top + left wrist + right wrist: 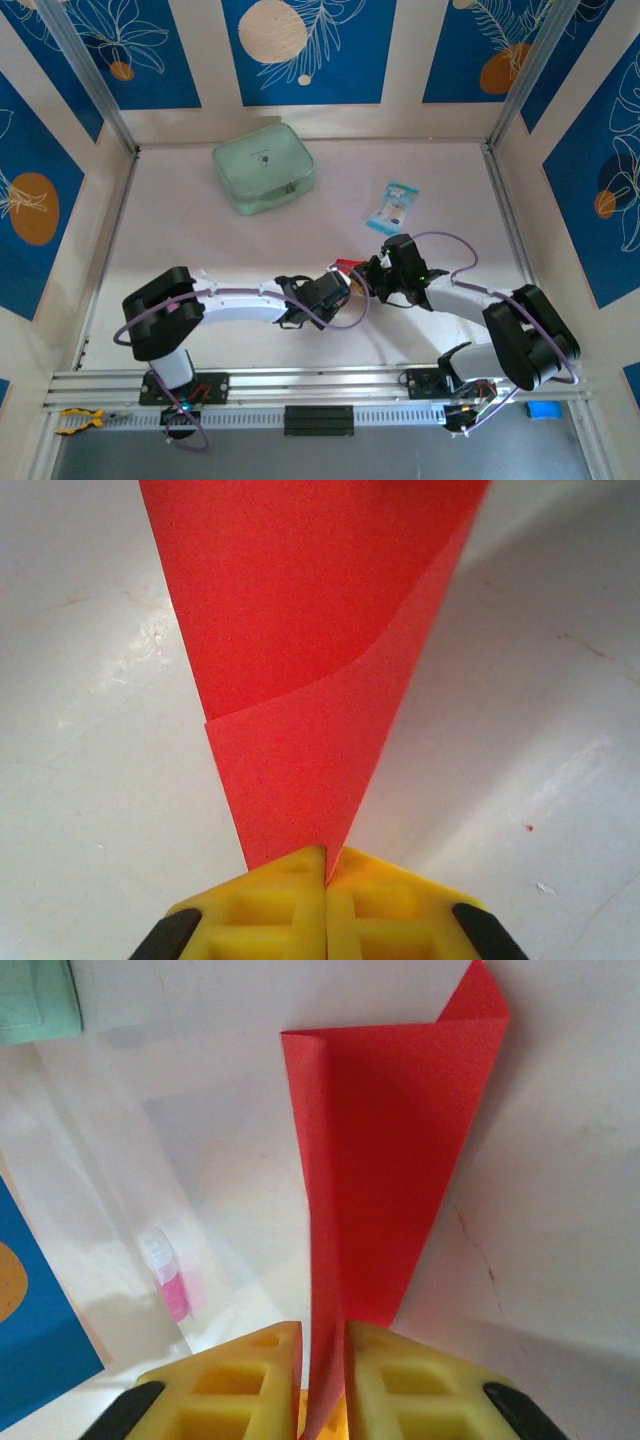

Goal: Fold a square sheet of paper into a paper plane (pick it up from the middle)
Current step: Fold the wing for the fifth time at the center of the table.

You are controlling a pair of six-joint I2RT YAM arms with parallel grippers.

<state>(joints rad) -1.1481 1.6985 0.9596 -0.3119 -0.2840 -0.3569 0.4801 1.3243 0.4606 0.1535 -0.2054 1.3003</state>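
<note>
Both of the robot's grippers crowd the red paper's narrow end while its folded edge curls up, so next the right gripper opens and pinches the paper's wider part (355,1250).
The square sheet of paper (310,630) is bright red and folded over into a long tapering shape, held above the white table between both arms. My left gripper (327,865) is shut on its narrow end, yellow fingers pressed together on the paper. From the other side, the paper (400,1140) runs down between the fingers of my right gripper (323,1345), whose jaws stand slightly apart with a gap beside the sheet. From above, a small red patch of paper (347,266) shows between the left gripper (338,282) and right gripper (372,272). The paper plane is this red sheet, still being folded.
A pale green zip pouch (263,166) lies at the back left of the table. A small blue-white packet (392,207) lies right of it, behind the right wrist. Metal frame posts and blue-patterned walls close in the sides and back.
</note>
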